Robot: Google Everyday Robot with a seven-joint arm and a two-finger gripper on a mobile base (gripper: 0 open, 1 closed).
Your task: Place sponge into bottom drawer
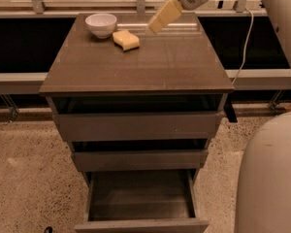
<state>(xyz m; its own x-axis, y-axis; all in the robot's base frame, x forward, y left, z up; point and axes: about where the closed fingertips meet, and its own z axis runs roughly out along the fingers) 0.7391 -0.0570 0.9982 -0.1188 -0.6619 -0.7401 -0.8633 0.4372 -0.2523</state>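
Observation:
The pale-yellow sponge's middle [126, 41], beside the white bowl on the cabinet top, is the next place my gripper will go to and close.
The pale-yellow sponge [125, 40] lies on the cabinet top [136, 64] at the back left, just right of a white bowl [101, 24]. My gripper [162, 16] hangs above the back of the top, a little right of and above the sponge, not touching it. The bottom drawer [140, 200] is pulled out far, with a dark, empty interior.
The two upper drawers [138, 125] stand slightly pulled out. A white cable [246, 38] hangs at the right of the cabinet. My white arm [269, 174] fills the lower right corner. A metal rail [19, 76] runs behind the cabinet. The floor is speckled.

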